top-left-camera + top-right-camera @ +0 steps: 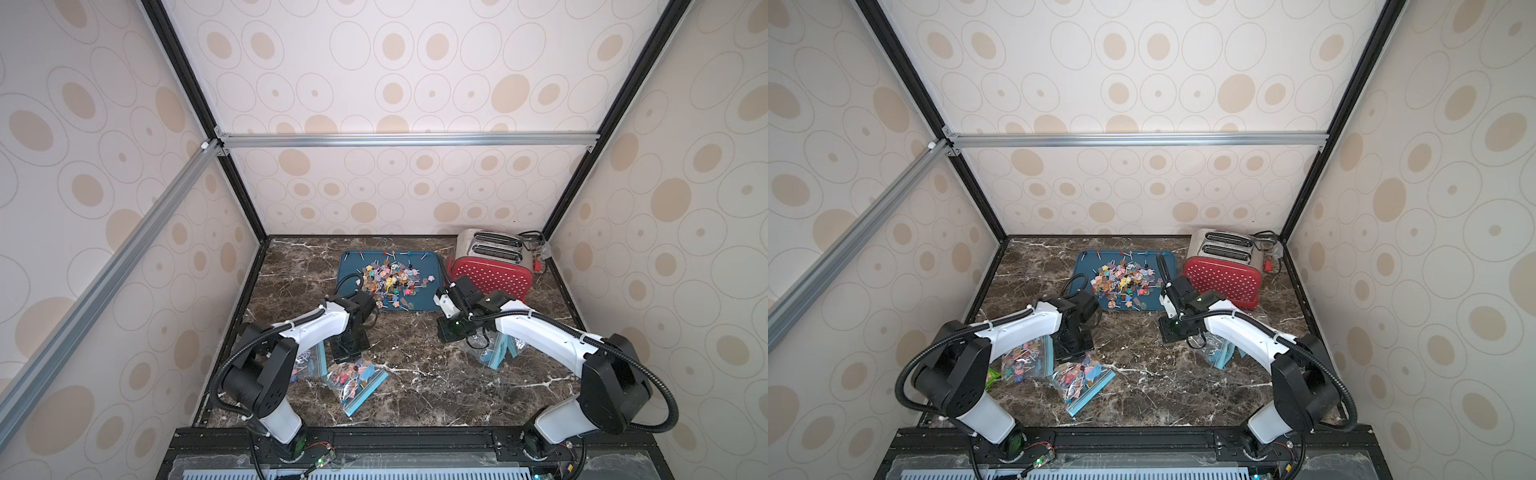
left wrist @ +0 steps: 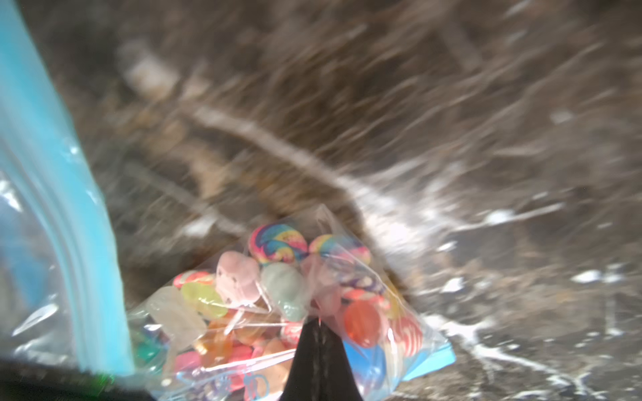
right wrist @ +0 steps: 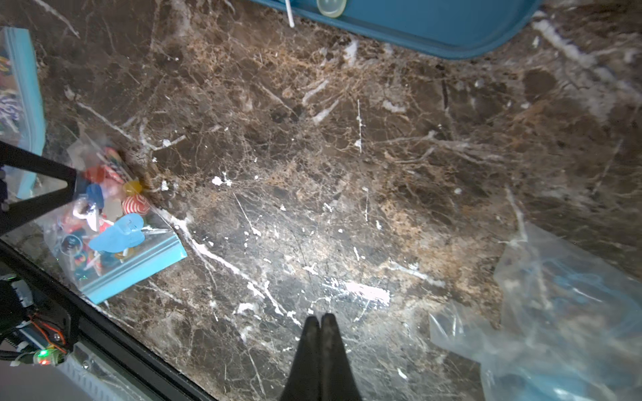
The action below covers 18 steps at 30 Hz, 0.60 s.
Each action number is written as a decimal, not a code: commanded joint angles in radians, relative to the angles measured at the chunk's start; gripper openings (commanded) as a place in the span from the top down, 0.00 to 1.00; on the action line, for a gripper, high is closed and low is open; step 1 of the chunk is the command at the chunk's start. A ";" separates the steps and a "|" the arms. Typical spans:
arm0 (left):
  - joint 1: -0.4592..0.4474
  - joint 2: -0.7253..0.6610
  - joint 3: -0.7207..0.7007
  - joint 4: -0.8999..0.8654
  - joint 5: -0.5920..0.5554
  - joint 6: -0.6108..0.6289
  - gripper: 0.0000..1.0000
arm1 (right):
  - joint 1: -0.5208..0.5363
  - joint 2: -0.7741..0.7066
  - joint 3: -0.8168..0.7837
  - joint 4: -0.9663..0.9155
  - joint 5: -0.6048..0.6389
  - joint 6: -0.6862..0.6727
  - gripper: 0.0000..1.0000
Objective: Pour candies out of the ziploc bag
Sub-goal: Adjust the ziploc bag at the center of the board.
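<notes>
My left gripper pinches the bag's far end, away from its opening; it should release, then take the bag's blue zip strip point(image 1: 367, 392) before pouring.
A clear ziploc bag point(image 1: 359, 382) with a blue zip strip lies on the marble table near the front left, full of candies point(image 2: 239, 281), small coloured lollipops. My left gripper point(image 2: 318, 321) points down at the bag's far end. Its fingers are shut, with the bag's film gathered between the tips. More candies point(image 1: 390, 282) lie heaped on a blue tray point(image 1: 349, 266) at the back. My right gripper point(image 3: 321, 317) hangs shut and empty over bare marble right of centre. From the right wrist, the bag point(image 3: 111, 229) shows with the left fingers point(image 3: 52, 184) on it.
A second candy-filled bag point(image 1: 1021, 361) lies partly under the left arm. Empty clear bags point(image 1: 496, 353) sit crumpled beneath the right arm. A red and silver toaster point(image 1: 490, 266) stands at the back right, beside the tray. Patterned walls enclose the table.
</notes>
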 commanded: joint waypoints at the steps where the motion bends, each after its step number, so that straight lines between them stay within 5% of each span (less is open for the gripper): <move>1: -0.001 0.045 0.081 0.044 -0.020 0.099 1.00 | -0.001 -0.036 0.024 -0.056 0.047 0.020 1.00; 12: -0.003 -0.062 0.215 -0.021 -0.103 0.131 1.00 | 0.000 -0.082 0.012 -0.103 0.046 0.072 0.87; 13: -0.006 -0.085 0.211 -0.176 -0.152 0.227 0.92 | 0.004 -0.088 0.005 -0.103 0.037 0.078 0.87; 18: -0.093 -0.148 0.154 -0.253 -0.102 0.316 0.91 | 0.034 -0.101 -0.052 -0.077 -0.020 0.128 0.87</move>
